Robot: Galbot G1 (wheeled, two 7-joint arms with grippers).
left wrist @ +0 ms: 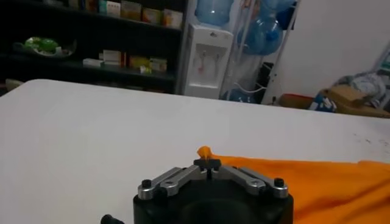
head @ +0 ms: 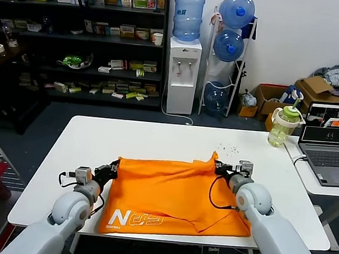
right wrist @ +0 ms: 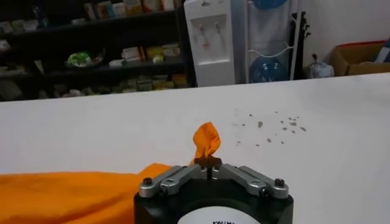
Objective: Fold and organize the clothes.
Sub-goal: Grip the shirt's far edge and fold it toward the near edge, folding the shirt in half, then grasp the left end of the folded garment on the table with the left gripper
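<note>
Next, my left gripper lets go of the orange T-shirt's corner on the shirt's side edge (head: 111,203) just past the white lettering.
The clothes are one orange T-shirt (head: 175,193), partly folded on the white table (head: 156,141) with white lettering at its near left corner. My left gripper (head: 115,168) is shut on the shirt's far left corner; a small orange tip (left wrist: 205,151) pokes out above the closed fingers (left wrist: 207,164). At the far right corner my right gripper (head: 217,165) is shut on the shirt, and a pinched orange fold (right wrist: 207,141) stands up past its fingers (right wrist: 208,162). Both corners sit at table height or slightly above it.
A green-lidded bottle (head: 283,125) stands at the table's far right corner, next to a laptop (head: 330,145) on a side table. Small dark crumbs (head: 232,149) lie beyond the shirt. Shelves, a water dispenser (head: 182,74) and boxes are behind.
</note>
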